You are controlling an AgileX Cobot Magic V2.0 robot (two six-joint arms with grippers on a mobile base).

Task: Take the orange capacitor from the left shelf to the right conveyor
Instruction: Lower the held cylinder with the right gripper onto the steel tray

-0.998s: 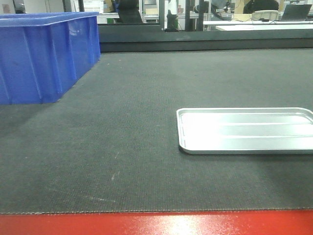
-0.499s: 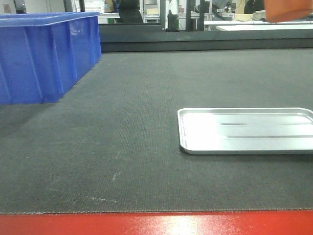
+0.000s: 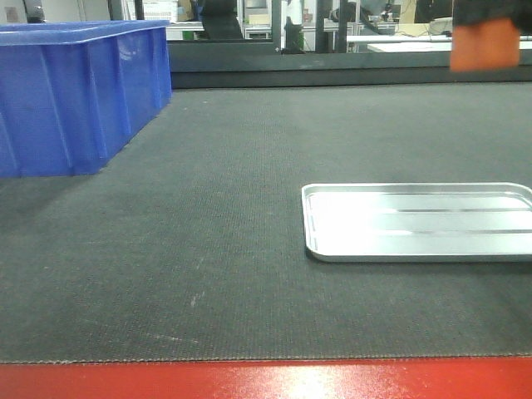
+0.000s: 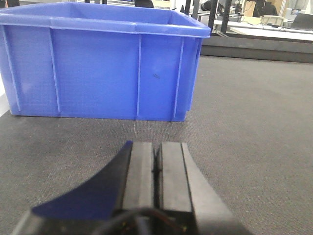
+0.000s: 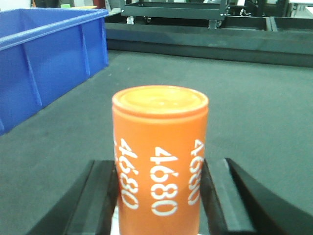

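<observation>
Next, my right gripper lets go of the orange battery cell upright near the middle of the silver tray point(image 3: 437, 223).
The orange battery cell point(image 5: 160, 156) with white "4680" print is clamped between the two black fingers of my right gripper point(image 5: 159, 196). In the front view the battery cell point(image 3: 485, 45) hangs at the top right, high above the dark grey conveyor belt point(image 3: 208, 208) and over the far end of the silver tray point(image 3: 416, 221). Only a dark bit of the right gripper point(image 3: 486, 10) shows above it there. My left gripper point(image 4: 156, 169) is shut and empty, low over the belt point(image 4: 244, 122), pointing at the blue bin point(image 4: 98, 63). The left shelf is out of view.
The blue plastic bin point(image 3: 75, 96) stands on the belt at the back left. The shallow silver tray lies on the belt at the right. The belt's red front edge point(image 3: 266, 380) runs along the bottom. A dark rail point(image 3: 332, 66) bounds the belt at the back.
The battery cell came into the front view at the top right and has dropped lower, with the dark gripper now showing above it. Bin and tray have not moved.
</observation>
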